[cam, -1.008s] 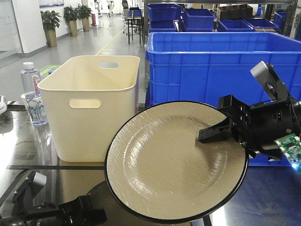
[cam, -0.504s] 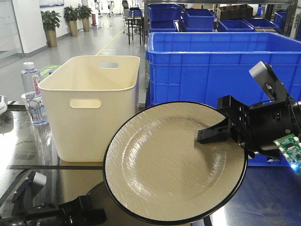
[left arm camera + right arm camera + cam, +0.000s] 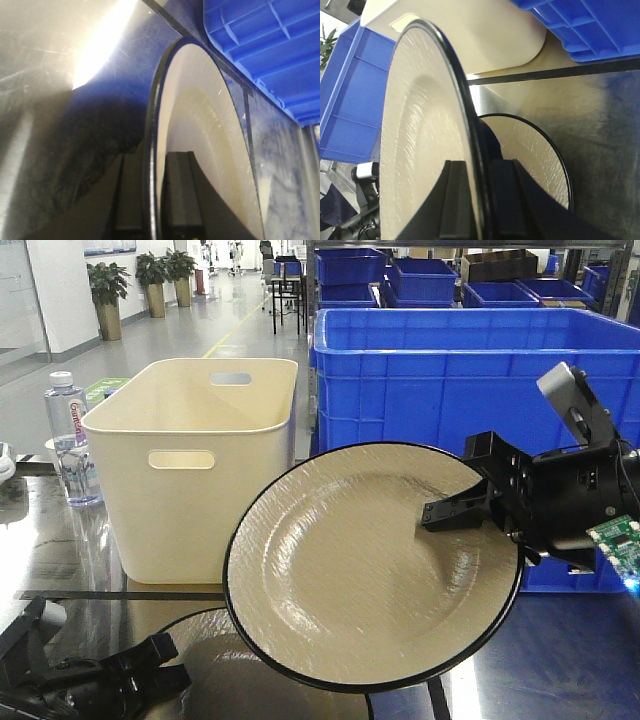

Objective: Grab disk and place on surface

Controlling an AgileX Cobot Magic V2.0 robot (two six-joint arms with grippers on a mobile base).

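Note:
Next, I let go of the raised beige disk, now tilted over the dark glossy surface, with my right gripper on top of the matching disk (image 3: 237, 688) (image 3: 500, 187) that lies low at the front.
A beige disk with a black rim (image 3: 350, 570) hangs tilted in the air over the dark glossy surface (image 3: 570, 660). My right gripper (image 3: 450, 512) is shut on its right edge; in the right wrist view the fingers (image 3: 477, 190) pinch the rim of this disk (image 3: 420, 130). A second, matching disk (image 3: 240, 675) lies low at the front, partly hidden under the first. My left gripper (image 3: 150, 665) is at its left edge. In the left wrist view the fingers (image 3: 152, 185) clamp the rim of that disk (image 3: 200, 125). Whether it touches the surface is unclear.
A cream plastic tub (image 3: 195, 460) stands at the back left, with a water bottle (image 3: 68, 435) beside it. A large blue crate (image 3: 470, 380) fills the back right, close behind the raised disk. A thin black line (image 3: 120, 594) crosses the tabletop.
The raised disk has lifted slightly and tipped with the right gripper. The left arm has slid left and slightly up, and more of the lower disk shows.

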